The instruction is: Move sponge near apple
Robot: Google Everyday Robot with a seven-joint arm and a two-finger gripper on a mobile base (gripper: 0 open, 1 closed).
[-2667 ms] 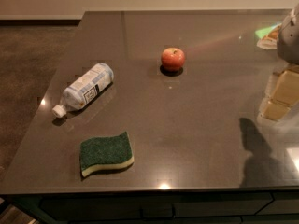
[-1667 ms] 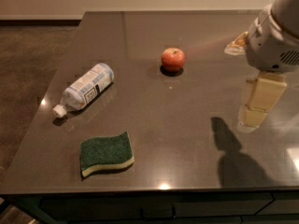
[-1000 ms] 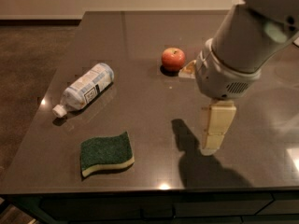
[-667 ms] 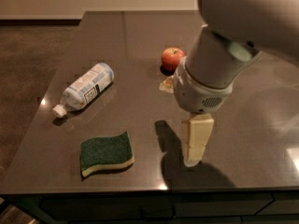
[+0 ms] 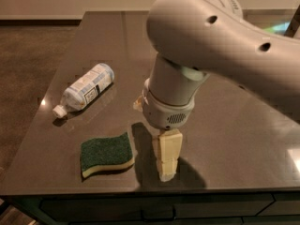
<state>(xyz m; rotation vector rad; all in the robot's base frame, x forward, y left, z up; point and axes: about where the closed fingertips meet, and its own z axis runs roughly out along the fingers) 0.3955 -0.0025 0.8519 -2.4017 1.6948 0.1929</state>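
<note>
My gripper is to go to the sponge next. It should close on the sponge's end (image 5: 125, 152) closest to the fingers, farther from the bottle.
The sponge (image 5: 106, 154), dark green on top with a pale yellow foam edge, lies flat near the front left of the dark table (image 5: 243, 139). My gripper (image 5: 167, 158) hangs from the big grey arm just to the right of the sponge, a short gap away, its pale yellow fingers pointing down close to the table. The apple is hidden behind the arm.
A clear plastic bottle (image 5: 84, 91) with a white cap lies on its side at the left, behind the sponge. The table's front edge runs just below the sponge and gripper. The arm's body (image 5: 220, 46) covers the table's middle and right.
The arm has swept from the right edge leftward and toward the front, ending beside the sponge. It now covers the apple. The sponge and bottle have not moved.
</note>
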